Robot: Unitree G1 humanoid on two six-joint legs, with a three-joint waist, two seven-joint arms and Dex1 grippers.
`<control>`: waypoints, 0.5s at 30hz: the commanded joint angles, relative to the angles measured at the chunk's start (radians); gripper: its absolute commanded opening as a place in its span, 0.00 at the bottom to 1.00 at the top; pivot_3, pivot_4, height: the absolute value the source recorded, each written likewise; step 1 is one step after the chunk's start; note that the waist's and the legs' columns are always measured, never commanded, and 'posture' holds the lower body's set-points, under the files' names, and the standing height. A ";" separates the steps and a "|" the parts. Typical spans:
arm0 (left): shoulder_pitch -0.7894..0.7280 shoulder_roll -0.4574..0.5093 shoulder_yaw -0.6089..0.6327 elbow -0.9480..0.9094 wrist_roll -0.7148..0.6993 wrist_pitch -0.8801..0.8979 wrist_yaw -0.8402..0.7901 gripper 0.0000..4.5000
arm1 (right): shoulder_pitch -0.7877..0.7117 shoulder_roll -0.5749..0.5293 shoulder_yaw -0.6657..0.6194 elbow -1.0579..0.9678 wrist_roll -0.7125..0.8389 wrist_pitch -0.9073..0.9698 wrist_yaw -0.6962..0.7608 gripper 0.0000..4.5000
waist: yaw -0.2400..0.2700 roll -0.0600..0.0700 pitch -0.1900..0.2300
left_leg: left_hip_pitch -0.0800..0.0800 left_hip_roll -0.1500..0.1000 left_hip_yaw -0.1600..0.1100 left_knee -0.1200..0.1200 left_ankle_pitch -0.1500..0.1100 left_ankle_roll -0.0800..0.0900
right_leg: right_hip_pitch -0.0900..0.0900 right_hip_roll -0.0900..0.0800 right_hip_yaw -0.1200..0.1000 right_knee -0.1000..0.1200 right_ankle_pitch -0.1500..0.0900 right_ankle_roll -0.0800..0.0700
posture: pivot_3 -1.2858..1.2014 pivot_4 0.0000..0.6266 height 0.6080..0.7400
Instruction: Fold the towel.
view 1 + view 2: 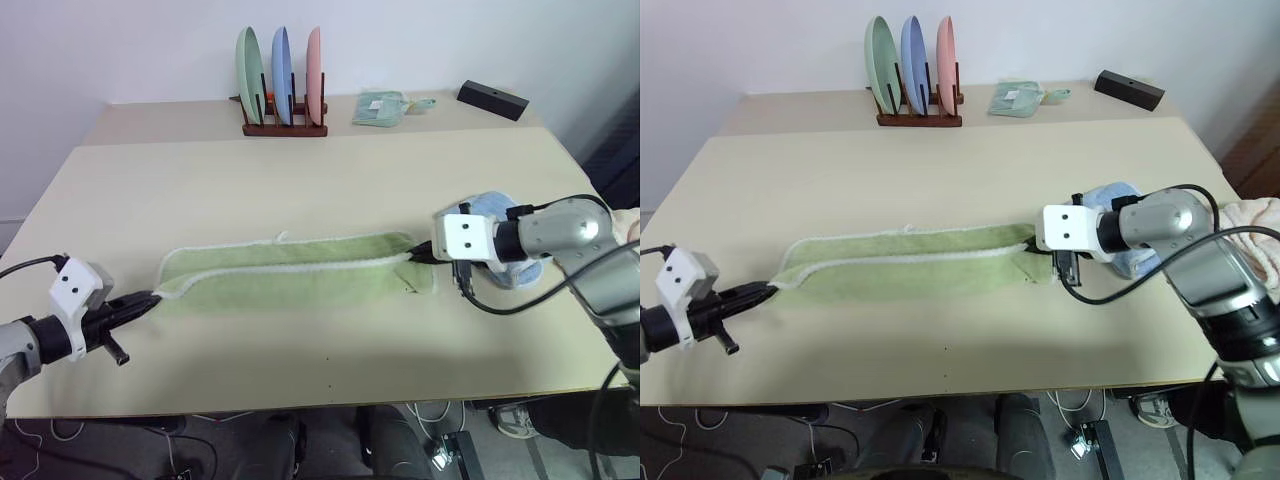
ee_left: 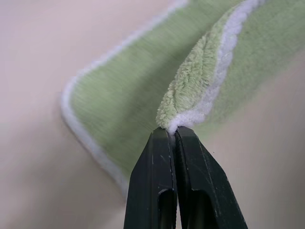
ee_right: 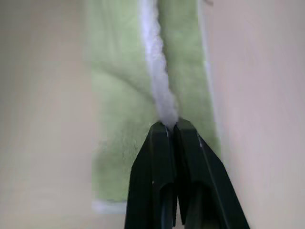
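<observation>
Next, I let go of the towel's held corner, now low near the tabletop, with my right gripper on its far corner (image 1: 414, 233) (image 3: 221, 162) beside the light blue towel.
The towel (image 1: 290, 272), light green terry with a white stitched edge, lies stretched out long and narrow across the middle of the table, folded over lengthwise. At its left end my left gripper (image 1: 150, 298) is shut on a corner; the left wrist view shows the white hem pinched between the black fingers (image 2: 162, 157). My right gripper (image 1: 422, 254) is shut on the towel's right end, the white edge (image 3: 159, 95) caught at its fingertips (image 3: 164, 143). Both ends sit low, near the tabletop.
A wooden rack (image 1: 284, 126) with three upright plates stands at the back of the table. A small green dustpan (image 1: 380, 108) and a black box (image 1: 492, 99) lie at the back right. A light blue towel (image 1: 500, 240) sits behind my right wrist; a pale pink one (image 1: 1252, 222) at the right edge.
</observation>
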 commanded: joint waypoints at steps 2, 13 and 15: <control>-0.103 -0.006 -0.038 0.110 0.050 -0.060 0.036 0.00 | -0.112 0.070 0.027 0.213 -0.089 -0.135 -0.003 0.01 | -0.001 0.000 0.000 | -0.001 0.000 0.000 0.000 0.000 -0.001 | -0.001 0.000 0.000 0.000 0.000 0.000 | 0.52 0.24 0.85; -0.304 -0.038 -0.161 0.365 0.135 -0.162 0.054 0.00 | -0.277 0.233 0.065 0.661 -0.221 -0.399 -0.049 0.01 | -0.006 0.000 0.000 | -0.007 -0.001 0.000 0.000 0.002 -0.004 | -0.010 0.000 0.000 0.002 0.000 0.000 | 0.52 0.24 0.85; -0.325 -0.046 -0.175 0.397 0.147 -0.174 0.065 0.00 | -0.292 0.253 0.070 0.720 -0.250 -0.440 -0.083 0.01 | -0.006 0.000 0.000 | -0.007 -0.001 0.000 0.000 0.002 -0.004 | -0.010 0.000 0.000 0.002 0.000 0.000 | 0.52 0.24 0.85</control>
